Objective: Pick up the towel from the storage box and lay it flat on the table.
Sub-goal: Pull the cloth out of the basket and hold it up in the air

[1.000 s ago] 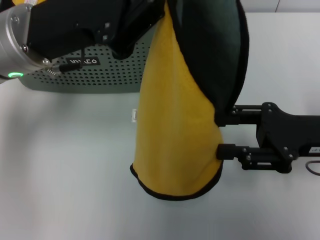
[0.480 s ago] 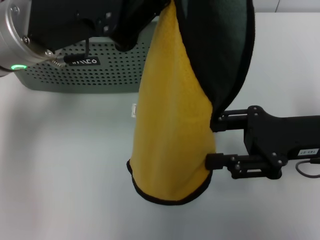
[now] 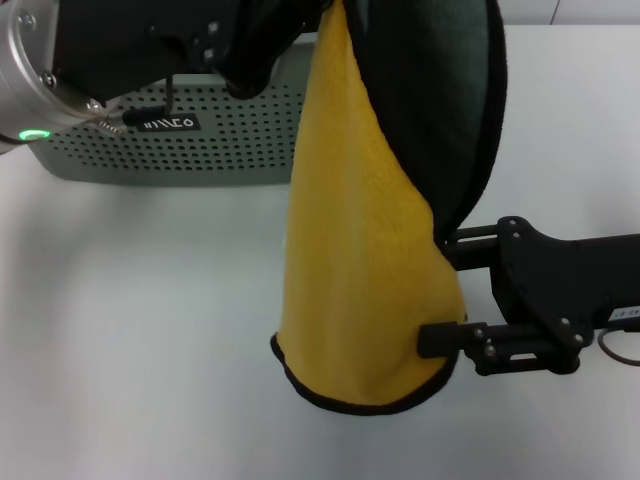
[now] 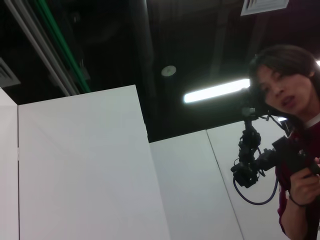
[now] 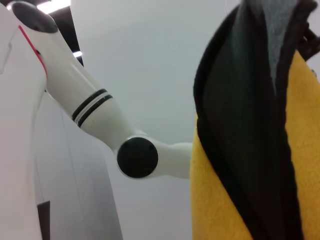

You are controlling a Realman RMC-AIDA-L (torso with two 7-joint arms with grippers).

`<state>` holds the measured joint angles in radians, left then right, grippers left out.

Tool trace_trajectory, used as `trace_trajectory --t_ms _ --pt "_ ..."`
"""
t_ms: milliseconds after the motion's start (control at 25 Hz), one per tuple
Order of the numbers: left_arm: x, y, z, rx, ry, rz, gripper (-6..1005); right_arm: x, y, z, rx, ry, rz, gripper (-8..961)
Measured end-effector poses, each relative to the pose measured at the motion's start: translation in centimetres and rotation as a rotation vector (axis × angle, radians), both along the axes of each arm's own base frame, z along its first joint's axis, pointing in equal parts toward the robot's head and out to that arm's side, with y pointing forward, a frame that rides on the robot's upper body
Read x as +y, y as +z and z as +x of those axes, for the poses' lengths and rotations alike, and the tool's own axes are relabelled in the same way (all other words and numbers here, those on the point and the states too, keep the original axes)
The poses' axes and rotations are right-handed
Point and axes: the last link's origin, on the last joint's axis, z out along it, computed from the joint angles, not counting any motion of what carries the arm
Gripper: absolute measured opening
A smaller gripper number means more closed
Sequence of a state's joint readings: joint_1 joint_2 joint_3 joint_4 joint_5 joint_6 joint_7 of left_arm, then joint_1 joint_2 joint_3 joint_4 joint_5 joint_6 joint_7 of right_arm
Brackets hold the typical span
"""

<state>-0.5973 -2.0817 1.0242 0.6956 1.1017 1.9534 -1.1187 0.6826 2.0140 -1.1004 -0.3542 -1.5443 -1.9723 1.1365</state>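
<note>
The towel hangs folded from the left gripper alone, so the robot's right gripper needs to pinch its lower corner (image 3: 450, 368) and pull the towel wide before laying it flat.
The yellow towel (image 3: 360, 250) hangs in a long fold above the white table (image 3: 130, 330), its dark grey-green reverse showing at the upper right. My left gripper (image 3: 285, 25) holds its top end at the top of the head view, in front of the sage storage box (image 3: 200, 145). My right gripper (image 3: 445, 288) reaches in from the right, open, with one finger (image 3: 470, 236) above and one (image 3: 445, 338) below, at the towel's lower right edge. The towel also fills the right part of the right wrist view (image 5: 250, 150).
The box's black label (image 3: 160, 122) faces me. The left arm's metal wrist with a green light (image 3: 38, 135) is at the far left. The right wrist view shows the robot's white arm (image 5: 135, 155). A person with a black jointed control arm (image 4: 280, 145) shows in the left wrist view.
The right gripper came left towards the towel and a little to the front. The towel's lower end swung right and a little down; its white tag no longer shows.
</note>
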Motion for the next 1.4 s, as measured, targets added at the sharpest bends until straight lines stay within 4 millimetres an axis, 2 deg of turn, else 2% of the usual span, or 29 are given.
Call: trace_trajectory --t_ms 200,440,640,1080,1400 --pt "0.1 0.3 -0.3 -0.006 0.016 0.014 18 -0.3 0.1 0.4 0.006 -0.013 -0.007 560" --pt "0.1 0.4 -0.6 -0.008 0.029 0.013 19 -0.8 0.5 1.0 0.019 -0.023 -0.012 427" --pt "0.0 0.4 -1.0 -0.007 0.04 0.013 19 -1.2 0.8 1.1 0.032 -0.022 -0.024 278" --pt "-0.4 0.4 -1.6 -0.01 0.057 0.013 20 -1.7 1.7 1.7 0.077 -0.04 -0.011 273" --pt "-0.5 0.3 -1.6 -0.011 0.057 0.011 20 -1.9 1.6 1.9 0.078 -0.041 -0.016 255"
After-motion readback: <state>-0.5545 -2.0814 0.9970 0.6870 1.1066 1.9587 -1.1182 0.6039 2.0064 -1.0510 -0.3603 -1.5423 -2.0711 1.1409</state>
